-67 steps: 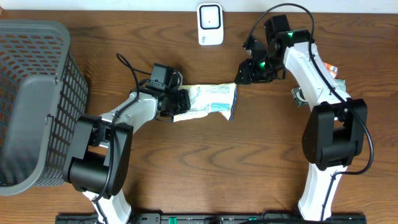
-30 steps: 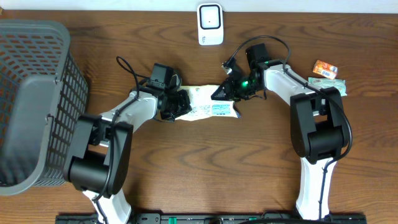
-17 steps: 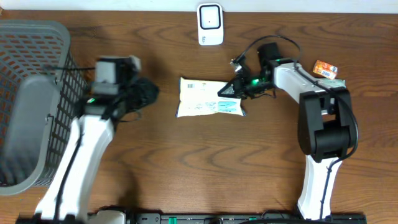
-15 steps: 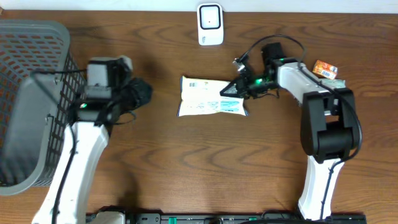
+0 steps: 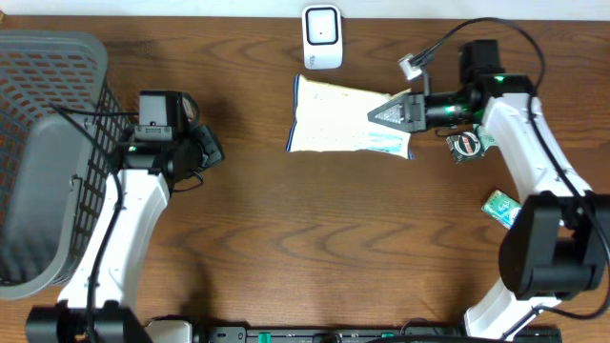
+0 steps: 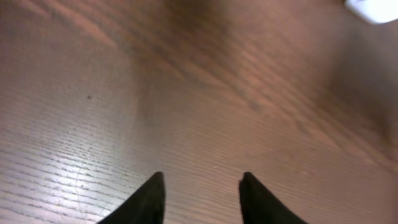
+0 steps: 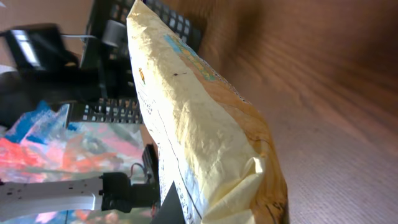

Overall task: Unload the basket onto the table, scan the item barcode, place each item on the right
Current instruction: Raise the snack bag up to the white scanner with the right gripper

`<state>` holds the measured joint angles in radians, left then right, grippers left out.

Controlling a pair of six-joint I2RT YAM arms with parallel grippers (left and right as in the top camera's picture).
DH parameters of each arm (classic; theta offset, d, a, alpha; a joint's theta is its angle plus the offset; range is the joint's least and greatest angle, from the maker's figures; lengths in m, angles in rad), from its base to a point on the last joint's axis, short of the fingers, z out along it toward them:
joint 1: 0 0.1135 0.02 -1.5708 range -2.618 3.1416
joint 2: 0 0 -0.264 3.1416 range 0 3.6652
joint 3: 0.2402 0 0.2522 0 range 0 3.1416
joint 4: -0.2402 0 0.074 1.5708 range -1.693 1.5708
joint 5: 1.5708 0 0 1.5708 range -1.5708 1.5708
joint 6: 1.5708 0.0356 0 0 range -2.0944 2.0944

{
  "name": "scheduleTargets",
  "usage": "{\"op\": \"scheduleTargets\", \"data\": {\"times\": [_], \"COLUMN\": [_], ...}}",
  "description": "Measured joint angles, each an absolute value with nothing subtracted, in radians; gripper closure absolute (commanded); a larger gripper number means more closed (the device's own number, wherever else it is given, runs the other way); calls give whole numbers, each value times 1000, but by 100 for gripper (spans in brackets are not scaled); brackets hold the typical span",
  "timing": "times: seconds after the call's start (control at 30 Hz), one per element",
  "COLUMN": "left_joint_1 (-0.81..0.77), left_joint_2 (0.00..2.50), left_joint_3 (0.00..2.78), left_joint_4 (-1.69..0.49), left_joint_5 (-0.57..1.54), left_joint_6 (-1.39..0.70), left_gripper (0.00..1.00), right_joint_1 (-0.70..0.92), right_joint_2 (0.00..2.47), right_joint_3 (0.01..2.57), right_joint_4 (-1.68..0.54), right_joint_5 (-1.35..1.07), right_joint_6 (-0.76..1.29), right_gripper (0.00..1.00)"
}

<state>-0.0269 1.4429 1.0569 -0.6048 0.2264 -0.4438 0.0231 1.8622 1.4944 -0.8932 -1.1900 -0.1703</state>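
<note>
The robot's right gripper needs to put the pale yellow packet down on top of the small round item and the edge of the green packet [image 5: 496,157], once it has been to the scanner. The pale yellow packet is still held just short of the white scanner.
The item, a pale yellow and white printed packet [image 5: 343,119], hangs a little above the table just below the white scanner [image 5: 322,38]. My right gripper [image 5: 393,111] is shut on the packet's right edge. In the right wrist view the packet [image 7: 199,118] fills the middle, turned on edge, with one dark fingertip [image 7: 171,206] against its printed face; the other finger is hidden behind it. My left gripper [image 5: 212,148] is far to the left of the packet, over bare wood. Its two dark fingertips [image 6: 154,190] stand apart with nothing between them.
A grey mesh basket [image 5: 48,143] takes up the left edge of the table. A small round item [image 5: 465,144] lies right of the held packet, under the right arm. A green packet [image 5: 500,207] lies lower right.
The left gripper let go of the packet, drew back to the left and opened. The right gripper closed on the packet's right edge and lifted it up.
</note>
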Motion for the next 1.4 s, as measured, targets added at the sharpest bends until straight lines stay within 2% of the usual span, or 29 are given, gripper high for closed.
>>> {"op": "scheduleTargets", "data": {"times": [0.17,0.23,0.27,0.3,0.33,0.5,0.63,0.83,1.07,1.23,1.4], "left_joint_1": [-27,-27,-27,-27,-27,-27,-27,-27,-27,-27,-27], "left_joint_2": [1509,1525,1530,1534,1534,1534,1534,1534,1534,1534,1534], "left_joint_3": [1057,1057,1057,1057,1057,1057,1057,1057,1057,1057,1057], "left_joint_4": [-622,-622,-622,-622,-622,-622,-622,-622,-622,-622,-622], "left_joint_5": [225,222,221,217,215,206,203,204,203,203,203], "left_joint_6": [-444,-442,-444,-441,-440,-445,-444,-445,-445,-445,-445], "left_gripper": [34,31,26,4,2,2,2,2,2,3,2], "right_joint_1": [14,16,18,20,24,77,173,346,447,453,455], "right_joint_2": [1844,1844,1844,1844,1844,1844,1844,1844,1860,1947,2073], "right_joint_3": [1494,1494,1494,1494,1494,1494,1493,1491,1491,1491,1491], "right_joint_4": [-892,-881,-868,-844,-816,-647,-483,-227,100,281,358], "right_joint_5": [-1185,-1163,-1148,-1124,-1096,-857,-551,-86,240,359,409], "right_joint_6": [-178,-176,-175,-165,-153,-73,-42,-126,-434,-674,-929], "right_gripper": [99,99,99,99,99,99,99,99,99,99,99]}}
